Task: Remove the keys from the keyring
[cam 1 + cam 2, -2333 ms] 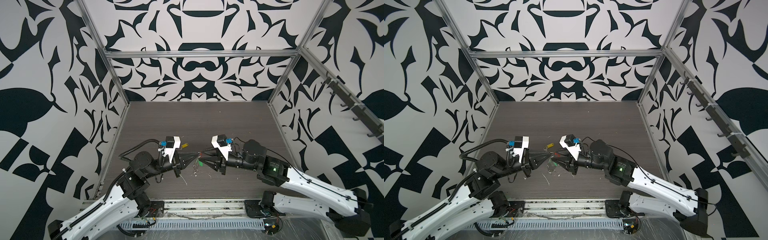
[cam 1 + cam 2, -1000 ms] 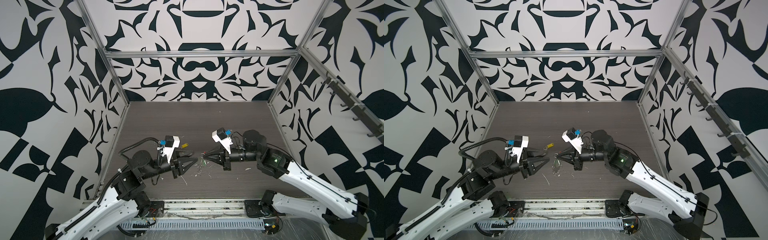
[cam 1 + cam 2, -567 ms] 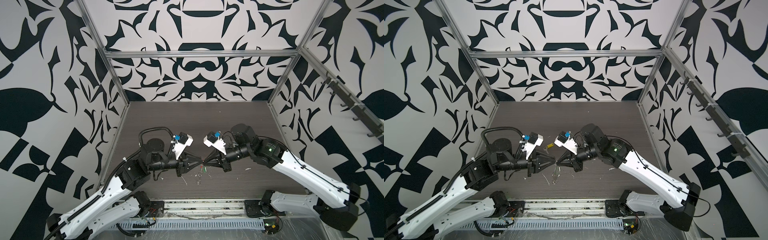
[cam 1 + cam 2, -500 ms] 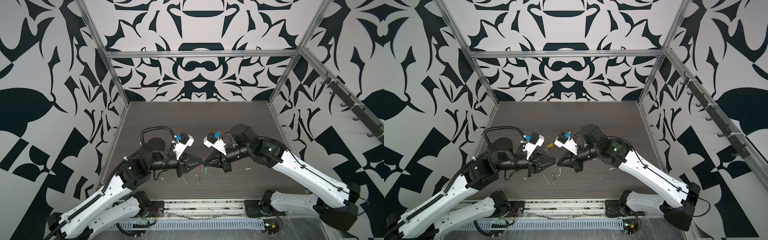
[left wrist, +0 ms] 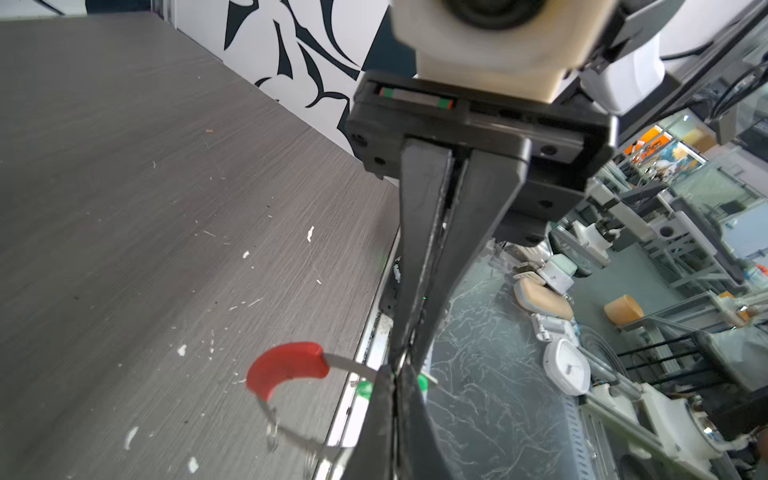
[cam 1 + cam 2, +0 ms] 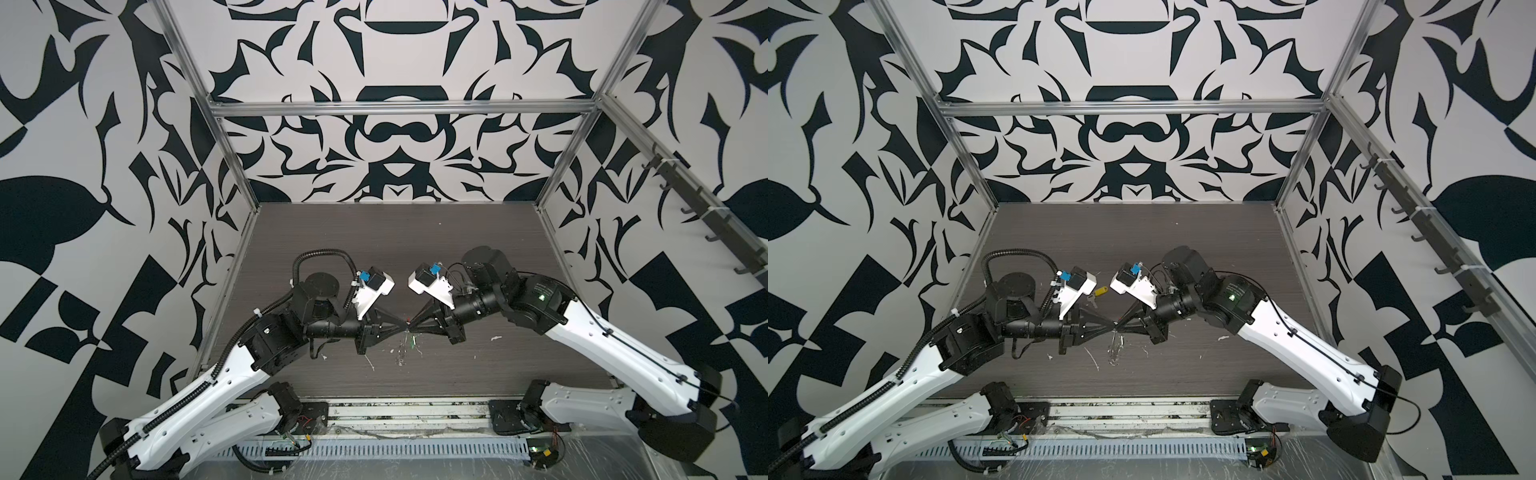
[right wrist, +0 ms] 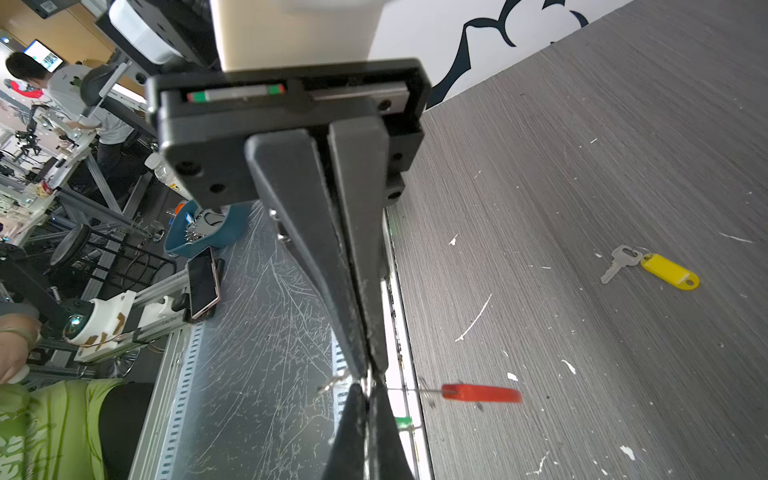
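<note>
My right gripper should open and take the green key tag (image 5: 365, 389), as both my grippers pinch the keyring's wire while the green key tag hangs loose.
Both arms meet tip to tip above the middle of the table. My left gripper (image 6: 401, 328) (image 5: 397, 374) is shut on the thin wire of the keyring (image 5: 345, 361), which hangs in the air. The ring's red sleeve (image 5: 286, 365) (image 7: 482, 392) curves off to one side. From the opposite side my right gripper (image 6: 412, 328) (image 7: 368, 384) is shut on the same wire. The green key tag (image 5: 365, 388) (image 7: 405, 423) hangs right at the fingertips, partly hidden behind them. Off the ring, the yellow key tag (image 7: 669, 272) (image 6: 1100, 291) lies on the table with a silver key (image 7: 619, 262).
The dark wood-grain table (image 6: 374, 249) carries small white scraps (image 6: 370, 362) below the grippers. A metal rail (image 6: 395, 405) runs along the front edge. Patterned walls with metal posts close in the other three sides.
Both arms came down a little and drew together, so the tips now meet on the lifted keyring.
</note>
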Robot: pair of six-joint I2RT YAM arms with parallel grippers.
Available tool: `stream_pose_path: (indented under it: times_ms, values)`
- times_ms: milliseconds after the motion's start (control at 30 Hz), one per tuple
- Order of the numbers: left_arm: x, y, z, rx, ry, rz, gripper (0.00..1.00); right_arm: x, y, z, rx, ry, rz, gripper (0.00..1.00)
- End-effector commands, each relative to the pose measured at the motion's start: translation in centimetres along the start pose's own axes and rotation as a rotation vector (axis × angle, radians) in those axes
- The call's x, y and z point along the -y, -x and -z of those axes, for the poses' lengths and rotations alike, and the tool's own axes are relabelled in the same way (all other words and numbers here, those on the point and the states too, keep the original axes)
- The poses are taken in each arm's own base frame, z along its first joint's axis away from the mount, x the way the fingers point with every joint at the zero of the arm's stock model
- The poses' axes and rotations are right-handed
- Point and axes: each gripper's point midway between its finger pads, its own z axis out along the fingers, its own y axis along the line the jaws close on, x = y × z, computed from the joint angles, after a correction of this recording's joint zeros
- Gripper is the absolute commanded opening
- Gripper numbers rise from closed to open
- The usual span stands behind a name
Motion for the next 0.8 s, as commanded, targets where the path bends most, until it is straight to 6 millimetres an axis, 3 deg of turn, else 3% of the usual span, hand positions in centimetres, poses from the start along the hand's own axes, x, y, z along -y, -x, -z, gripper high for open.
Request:
stream_pose_path:
  times_ms: [0,67,167,267,467,767]
  values:
    - [0.6,1.8,0.8,0.076,0.009,-0.038,0.00,-1.2,2.4,0.7,0.068,0.026,0.064,0.00]
    - [0.3,2.3,1.2,0.132,0.033,-0.057,0.00,-1.2,2.7,0.8,0.090,0.020,0.057,0.00]
    - [-0.1,3.3,2.3,0.236,0.074,-0.094,0.00,-0.5,3.5,1.3,0.164,-0.044,0.061,0.28]
    - [0.0,4.4,3.5,0.353,0.097,-0.137,0.00,0.0,4.8,2.4,0.307,-0.108,0.094,0.41]
    - [0.2,5.6,4.7,0.490,0.098,-0.178,0.00,0.7,5.6,3.6,0.502,-0.180,0.138,0.44]
    - [0.3,6.5,5.8,0.596,0.101,-0.188,0.00,-0.4,5.8,2.3,0.551,-0.101,0.173,0.52]
